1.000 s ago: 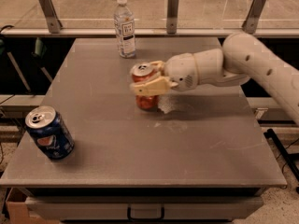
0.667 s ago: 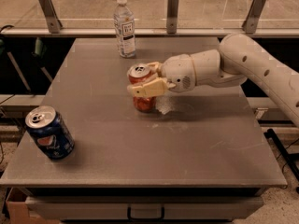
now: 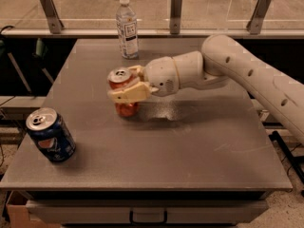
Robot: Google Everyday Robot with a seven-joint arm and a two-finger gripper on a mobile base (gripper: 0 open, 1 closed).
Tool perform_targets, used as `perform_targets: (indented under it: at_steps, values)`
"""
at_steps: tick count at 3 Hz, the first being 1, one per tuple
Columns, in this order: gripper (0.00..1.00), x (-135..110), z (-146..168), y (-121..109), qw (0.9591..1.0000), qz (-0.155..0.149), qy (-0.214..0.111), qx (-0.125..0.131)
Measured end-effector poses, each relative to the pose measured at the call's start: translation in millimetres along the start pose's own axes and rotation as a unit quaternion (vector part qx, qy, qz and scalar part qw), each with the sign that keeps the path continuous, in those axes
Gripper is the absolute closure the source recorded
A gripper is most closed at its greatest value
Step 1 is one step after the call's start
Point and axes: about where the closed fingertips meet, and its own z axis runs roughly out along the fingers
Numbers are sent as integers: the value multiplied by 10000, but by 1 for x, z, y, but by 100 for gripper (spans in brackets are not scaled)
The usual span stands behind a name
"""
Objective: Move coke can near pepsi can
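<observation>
Next, my gripper lets go of the coke can on the grey table (image 3: 91,127), close behind the pepsi can, on the side facing the water bottle.
The coke can (image 3: 122,92), red with a silver top, stands upright near the middle of the grey table (image 3: 190,141). My gripper (image 3: 126,87) reaches in from the right and is shut on the coke can, one cream finger across its front and one behind it. The pepsi can (image 3: 50,134), dark blue with a silver top, stands upright at the table's front left corner, well apart from the coke can.
A clear water bottle (image 3: 127,28) with a white cap stands at the table's back edge, behind the coke can. My white arm (image 3: 247,75) spans the table's right side. Metal rail posts (image 3: 50,11) stand behind the table.
My gripper has carried the coke can leftward and slightly toward the front, closer to the pepsi can. The pepsi can and bottle have not moved.
</observation>
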Motion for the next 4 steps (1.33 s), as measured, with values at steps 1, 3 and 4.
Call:
perform_targets:
  at_steps: [1,3,4]
  values:
    - [100,-6,68,24,9979,109,-299,-561]
    - [100,-11,102,42,9937,144,-217,-1095]
    - [82,-17,97,44,9916,106,14,-1291]
